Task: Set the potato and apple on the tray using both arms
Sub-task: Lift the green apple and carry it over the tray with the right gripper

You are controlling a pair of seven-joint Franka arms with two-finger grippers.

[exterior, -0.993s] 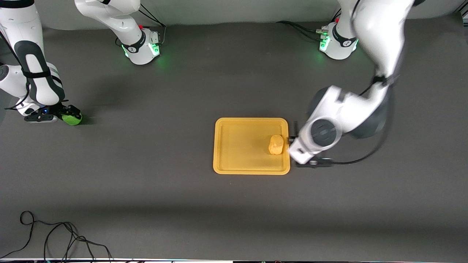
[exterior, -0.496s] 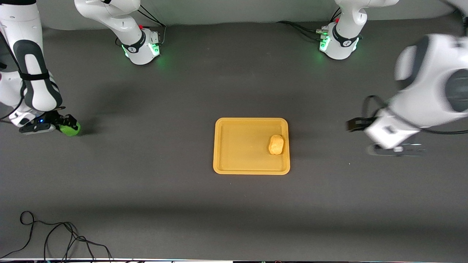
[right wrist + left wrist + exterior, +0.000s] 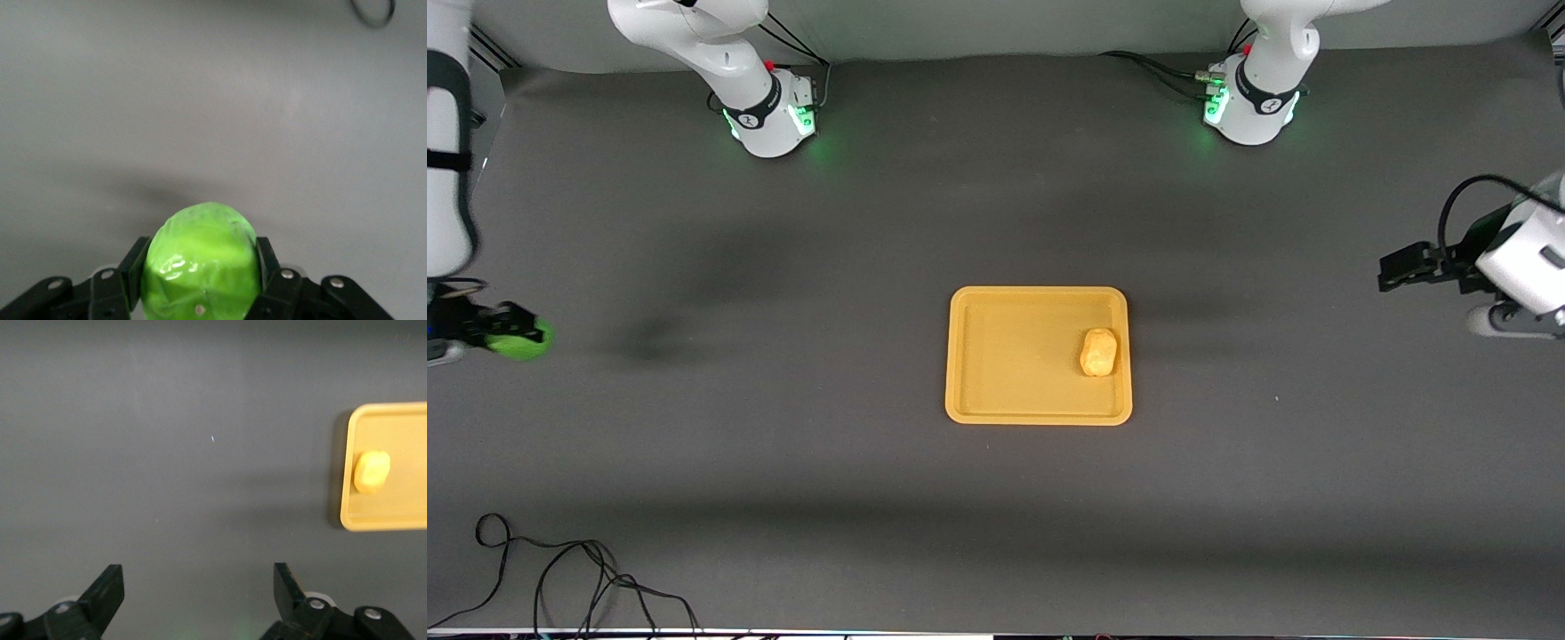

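Observation:
Next, my right gripper releases the green apple near the middle of the yellow-orange tray (image 3: 1030, 356), so that it sits beside the yellow-tan potato.
The yellow-orange tray (image 3: 1014, 356) lies at the middle of the table. The yellow-tan potato (image 3: 1098, 352) lies in it, near the rim toward the left arm's end. My left gripper (image 3: 1389, 271) is open and empty, up over the bare mat at the left arm's end. Its wrist view shows its open jaws (image 3: 197, 583), the tray (image 3: 400, 427) and the potato (image 3: 371, 471) farther off. My right gripper (image 3: 520, 336) is shut on the green apple (image 3: 527, 345) over the mat at the right arm's end. In the right wrist view the apple (image 3: 200, 257) fills the gripper (image 3: 200, 267).
Dark grey mat covers the table. A loose black cable (image 3: 560, 578) lies at the corner nearest the front camera, at the right arm's end. Both green-lit arm bases (image 3: 769, 116) (image 3: 1249, 107) stand along the edge farthest from that camera.
My left gripper has swung away from the tray to the left arm's end of the table, leaving the potato in the tray. My right gripper has carried the apple farther toward the right arm's end.

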